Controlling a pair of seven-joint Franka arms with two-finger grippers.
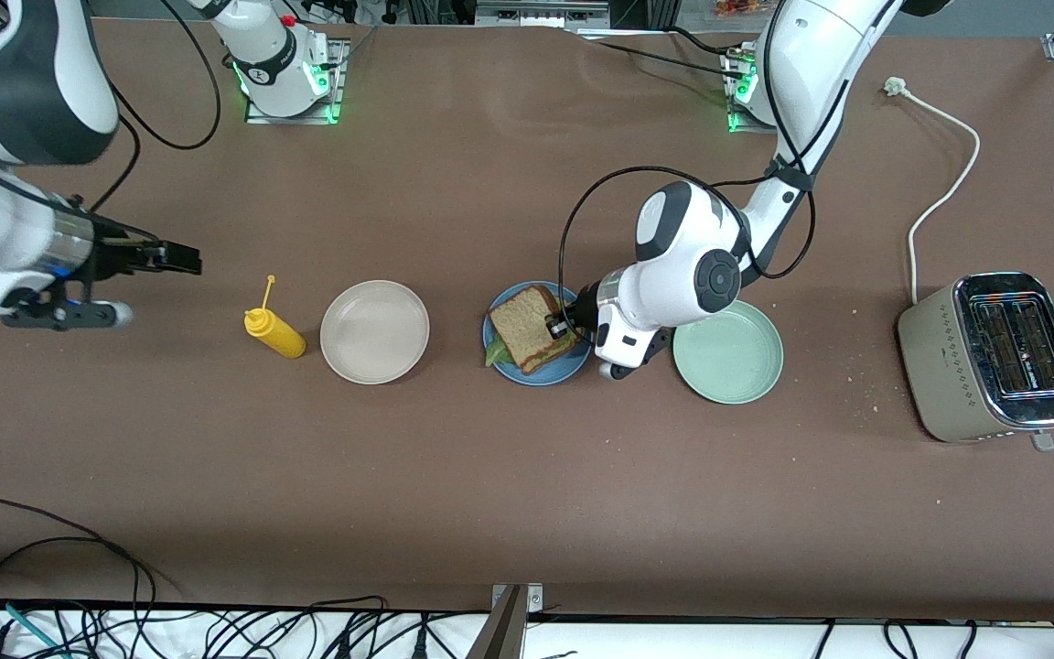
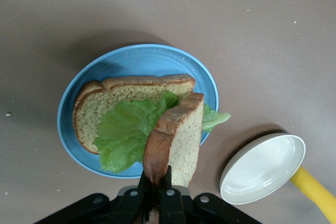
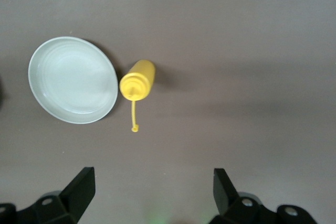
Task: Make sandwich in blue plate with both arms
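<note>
I should let go of the second bread slice with my left gripper on the green lettuce leaf (image 1: pixel 535 333) (image 2: pixel 140 125) over the bottom bread slice.
The blue plate (image 1: pixel 573 363) lies mid-table and shows in the left wrist view (image 2: pixel 131 59). On it lie a bread slice (image 2: pixel 105 103) and a green lettuce leaf (image 2: pixel 126 129). My left gripper (image 1: pixel 562 325) is shut on the crust of a second bread slice (image 2: pixel 178 137) and holds it tilted on edge over the lettuce; in the front view this slice (image 1: pixel 527 327) covers only part of the plate. My right gripper (image 1: pixel 181 259) is open and empty, up in the air over bare table toward the right arm's end; its fingertips (image 3: pixel 84 182) show in the right wrist view.
A beige-white plate (image 1: pixel 374 330) and a yellow squeeze bottle (image 1: pixel 275 332) lie toward the right arm's end. A pale green plate (image 1: pixel 728 352) sits beside the blue plate. A toaster (image 1: pixel 994 357) with a white cord stands at the left arm's end.
</note>
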